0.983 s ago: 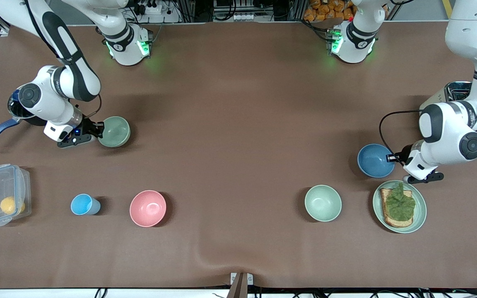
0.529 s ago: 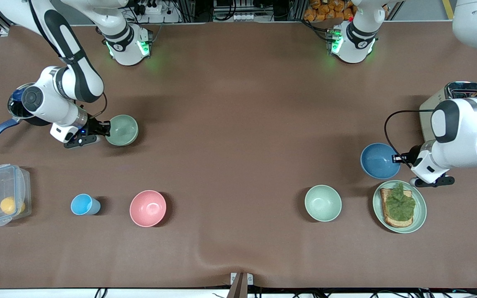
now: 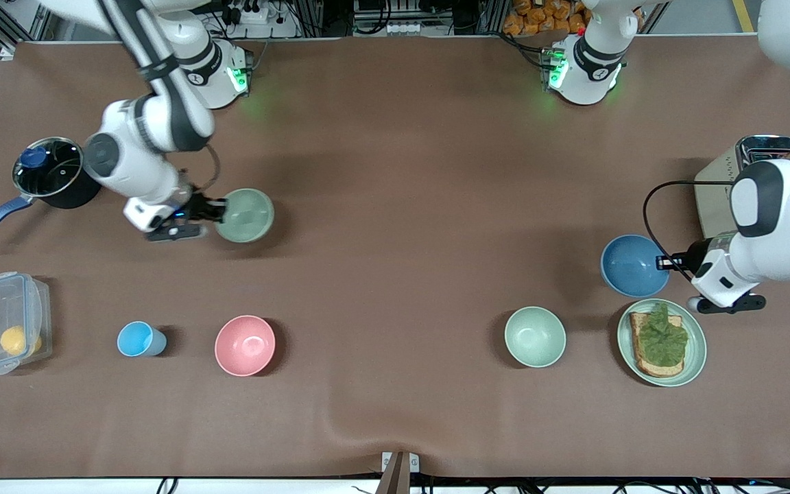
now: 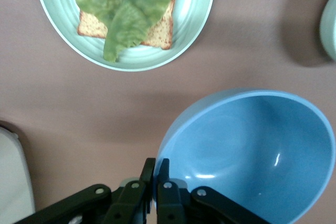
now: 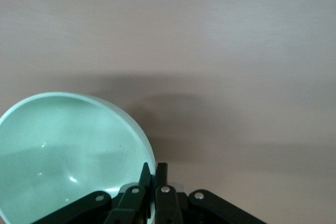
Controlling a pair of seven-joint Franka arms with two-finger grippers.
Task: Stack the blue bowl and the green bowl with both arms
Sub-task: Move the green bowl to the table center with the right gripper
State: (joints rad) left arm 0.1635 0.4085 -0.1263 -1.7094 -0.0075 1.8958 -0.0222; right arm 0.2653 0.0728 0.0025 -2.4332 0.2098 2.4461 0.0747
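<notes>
The robot's right gripper will set the green bowl down on the bare table midway (image 3: 404,209) between the lidded pot and toaster.
The green bowl (image 3: 247,216), dull sage, hangs a little above the table near the right arm's end, gripped by its rim. My right gripper (image 3: 215,211) is shut on that rim; in the right wrist view the fingers (image 5: 154,174) pinch the bowl's (image 5: 68,150) wall. The blue bowl (image 3: 633,265), glossy inside, is held above the table next to the plate at the left arm's end. My left gripper (image 3: 666,261) is shut on its rim, and in the left wrist view the gripper (image 4: 156,169) clamps the bowl's (image 4: 252,150) edge.
A paler mint bowl (image 3: 535,336), a pink bowl (image 3: 245,345) and a light-blue cup (image 3: 138,339) stand nearer the front camera. A green plate (image 3: 698,350) holds toast and lettuce. A toaster (image 3: 745,165), a lidded pot (image 3: 49,171) and a clear box (image 3: 4,322) sit at the table's ends.
My right gripper has carried the green bowl away from the pot toward the table's middle. My left gripper has risen with the blue bowl.
</notes>
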